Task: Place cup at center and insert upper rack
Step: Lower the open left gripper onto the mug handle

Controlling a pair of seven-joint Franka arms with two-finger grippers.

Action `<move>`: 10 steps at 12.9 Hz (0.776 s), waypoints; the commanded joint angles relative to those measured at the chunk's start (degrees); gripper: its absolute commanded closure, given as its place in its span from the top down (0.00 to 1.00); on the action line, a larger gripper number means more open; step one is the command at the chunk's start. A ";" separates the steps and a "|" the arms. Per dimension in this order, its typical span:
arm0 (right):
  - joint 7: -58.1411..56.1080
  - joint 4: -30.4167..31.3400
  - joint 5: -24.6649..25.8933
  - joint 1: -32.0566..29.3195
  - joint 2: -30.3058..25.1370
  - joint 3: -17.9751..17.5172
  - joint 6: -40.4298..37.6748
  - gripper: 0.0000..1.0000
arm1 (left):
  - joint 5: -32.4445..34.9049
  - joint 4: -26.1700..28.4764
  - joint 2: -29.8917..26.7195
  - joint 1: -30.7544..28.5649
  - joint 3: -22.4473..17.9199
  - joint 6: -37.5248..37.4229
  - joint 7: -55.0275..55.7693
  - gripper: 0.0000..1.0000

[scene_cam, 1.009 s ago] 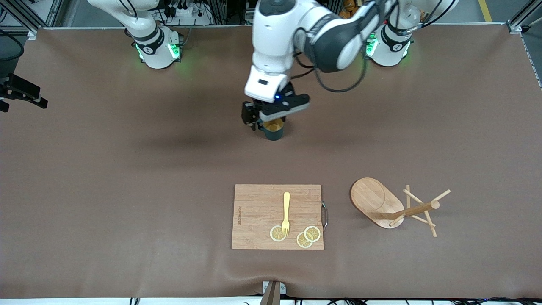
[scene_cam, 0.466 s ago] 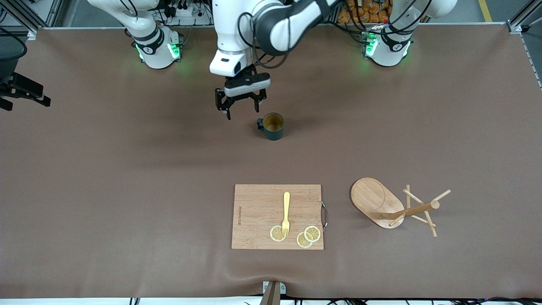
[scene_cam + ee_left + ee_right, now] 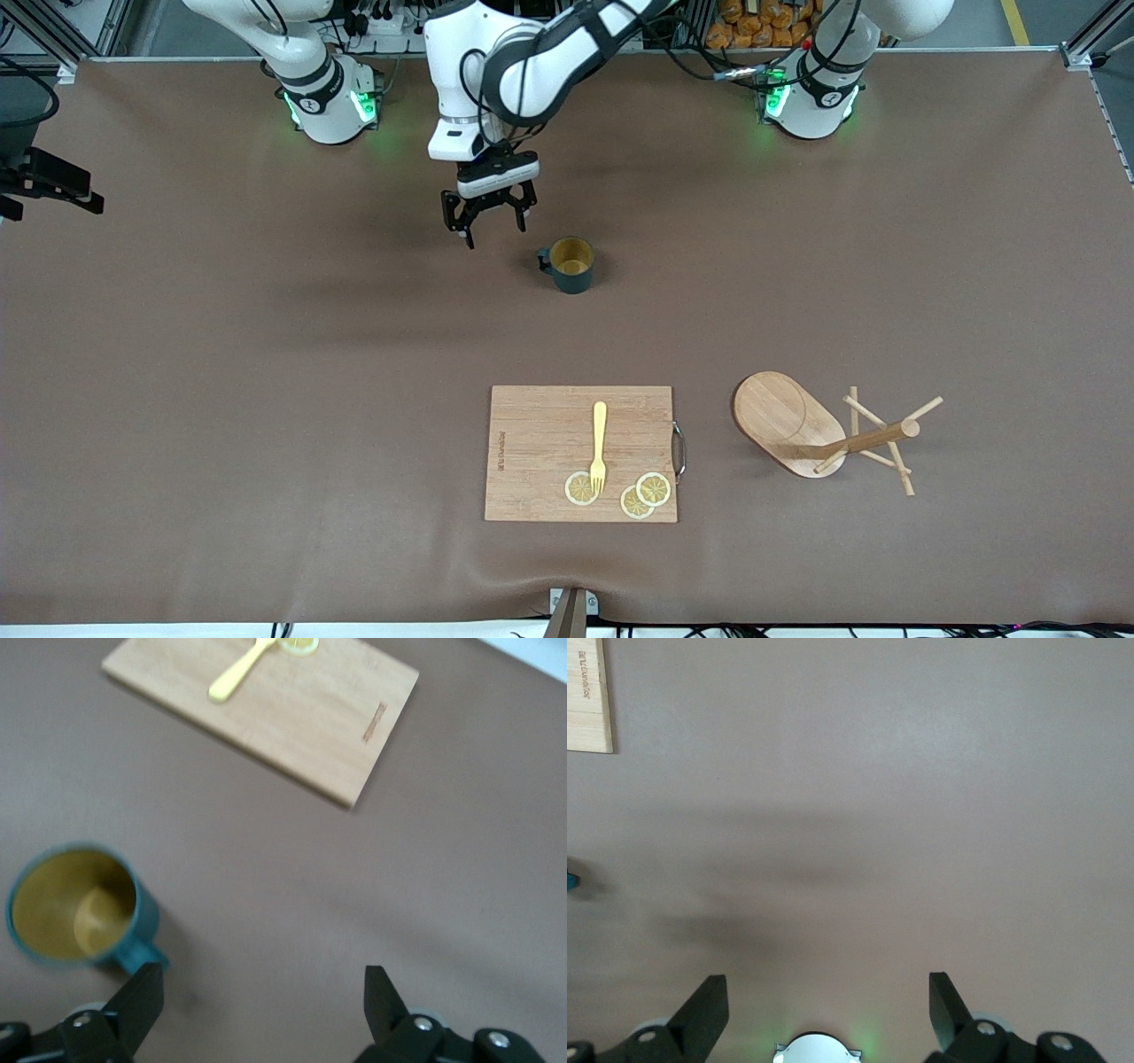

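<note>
The left gripper will go to the dark teal cup next and close on the cup's handle (image 3: 544, 260) (image 3: 142, 954).
The dark teal cup (image 3: 571, 264) stands upright on the brown table, mid-table, yellowish inside. It also shows in the left wrist view (image 3: 75, 904), beside one finger and untouched. My left gripper (image 3: 492, 226) is open and empty, in the air beside the cup toward the right arm's end; its wrist view (image 3: 261, 988) shows only bare table between the fingers. The bamboo upper rack (image 3: 797, 425) stands upright on its flat base, nearer the front camera, toward the left arm's end. My right gripper (image 3: 824, 992) is open and empty over bare table and waits.
A bamboo cutting board (image 3: 540, 443) lies nearer the front camera than the cup, with a yellow fork (image 3: 599, 443) and three lemon slices (image 3: 638, 496) on it. The rack's pegs (image 3: 895, 443) stick out all around its post.
My left gripper has let go of the cup, opened, and moved off toward the right arm's end and the bases. The cup stays where it was set.
</note>
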State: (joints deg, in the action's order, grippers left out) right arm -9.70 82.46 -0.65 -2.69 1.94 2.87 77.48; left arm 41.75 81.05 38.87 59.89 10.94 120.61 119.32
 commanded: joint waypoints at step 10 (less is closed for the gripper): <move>-0.85 1.21 -4.17 0.40 -0.45 -0.67 0.04 1.00 | -4.03 -1.51 6.65 4.01 -1.09 -4.95 20.50 1.00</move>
State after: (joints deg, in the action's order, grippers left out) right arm -9.76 83.10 -2.46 -2.37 1.95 2.10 77.44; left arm 40.32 80.99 45.06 63.74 10.28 117.33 138.18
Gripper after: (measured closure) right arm 0.000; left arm 0.000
